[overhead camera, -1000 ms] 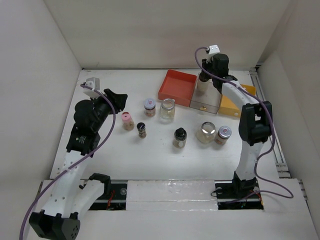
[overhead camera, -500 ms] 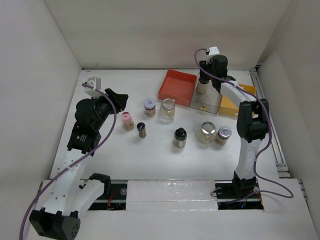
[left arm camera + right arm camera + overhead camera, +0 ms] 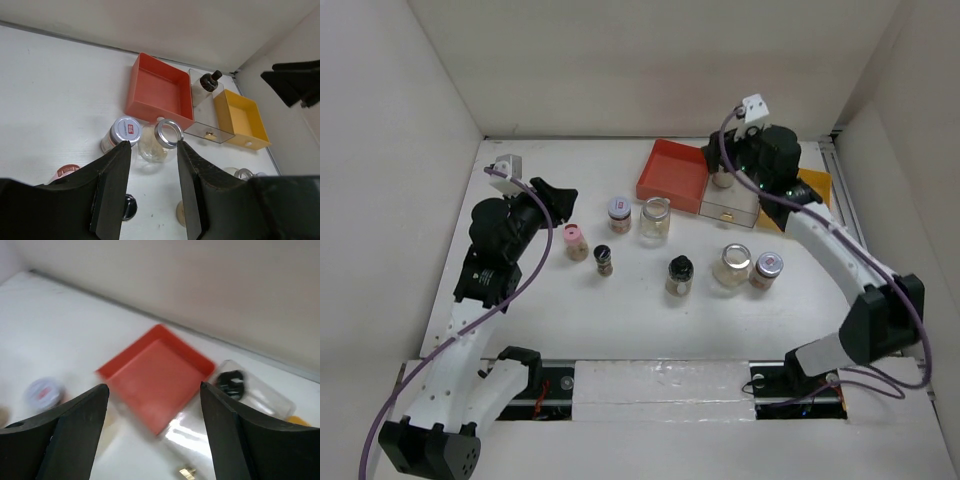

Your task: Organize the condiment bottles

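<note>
Next, the right gripper closes on the cap point(image 3: 681, 267) of the larger black-capped bottle beside the wide glass jar.
Seven condiment bottles stand loose on the table: a pink-capped one point(image 3: 570, 240), a short red-silver-lidded jar point(image 3: 619, 213), a clear glass jar point(image 3: 655, 219), two black-capped ones point(image 3: 604, 259) point(image 3: 679, 274), a wide glass jar point(image 3: 732, 264) and another short jar point(image 3: 766, 268). One black-capped bottle point(image 3: 722, 178) point(image 3: 230, 381) stands in the clear tray point(image 3: 732, 208). My right gripper point(image 3: 723, 158) point(image 3: 154, 390) hovers above that tray, open and empty. My left gripper point(image 3: 560, 197) point(image 3: 152, 150) hangs above the pink-capped bottle, jaws apart with nothing between them.
The red tray point(image 3: 673, 172) lies left of the clear one and the yellow tray point(image 3: 785, 212) right of it, all at the back. White walls enclose the table on three sides. The right arm's elbow reaches toward the right wall.
My right gripper has opened, let go of the black-capped bottle in the clear tray and pulled up and back. The right arm has swung out to the right. The left arm has not moved.
</note>
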Controlling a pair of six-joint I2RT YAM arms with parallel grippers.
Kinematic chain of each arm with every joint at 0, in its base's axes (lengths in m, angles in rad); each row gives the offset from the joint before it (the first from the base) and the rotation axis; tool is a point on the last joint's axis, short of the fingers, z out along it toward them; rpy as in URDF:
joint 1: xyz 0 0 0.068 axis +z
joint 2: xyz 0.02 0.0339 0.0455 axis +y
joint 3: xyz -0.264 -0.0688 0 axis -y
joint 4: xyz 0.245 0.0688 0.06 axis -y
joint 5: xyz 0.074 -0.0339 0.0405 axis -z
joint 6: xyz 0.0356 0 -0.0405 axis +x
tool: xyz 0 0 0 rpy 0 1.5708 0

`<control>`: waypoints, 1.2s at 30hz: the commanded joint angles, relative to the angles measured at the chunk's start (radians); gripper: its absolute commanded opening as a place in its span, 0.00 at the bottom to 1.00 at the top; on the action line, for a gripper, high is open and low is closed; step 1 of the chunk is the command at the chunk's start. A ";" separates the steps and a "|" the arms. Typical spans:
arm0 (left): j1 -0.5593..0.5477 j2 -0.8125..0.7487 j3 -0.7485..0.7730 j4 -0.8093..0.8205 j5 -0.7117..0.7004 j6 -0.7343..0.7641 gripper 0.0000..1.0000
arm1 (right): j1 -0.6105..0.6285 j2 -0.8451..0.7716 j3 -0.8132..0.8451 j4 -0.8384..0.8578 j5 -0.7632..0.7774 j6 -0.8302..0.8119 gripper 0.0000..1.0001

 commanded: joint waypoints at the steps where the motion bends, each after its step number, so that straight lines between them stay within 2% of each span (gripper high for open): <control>1: 0.004 -0.030 -0.008 0.054 0.030 -0.006 0.37 | 0.152 -0.116 -0.149 -0.001 -0.050 0.015 0.79; 3: 0.004 -0.041 -0.008 0.054 0.030 -0.006 0.42 | 0.210 -0.210 -0.255 -0.029 -0.039 0.015 0.79; 10: 0.004 -0.041 -0.008 0.064 0.040 -0.015 0.43 | 0.376 -0.400 -0.471 -0.142 -0.037 0.081 0.81; 15: 0.004 -0.041 -0.008 0.064 0.049 -0.015 0.43 | 0.447 -0.376 -0.512 -0.155 -0.013 0.104 0.74; 22: 0.004 -0.041 -0.008 0.064 0.049 -0.015 0.43 | 0.482 -0.345 -0.521 -0.155 0.007 0.115 0.62; 27: 0.004 -0.041 -0.008 0.064 0.049 -0.015 0.43 | 0.493 -0.345 -0.555 -0.145 0.084 0.136 0.61; 34: 0.004 -0.041 -0.008 0.064 0.049 -0.015 0.42 | 0.493 -0.318 -0.565 -0.116 0.104 0.156 0.59; 36: 0.004 -0.041 -0.008 0.064 0.049 -0.015 0.42 | 0.493 -0.307 -0.565 -0.107 0.095 0.156 0.47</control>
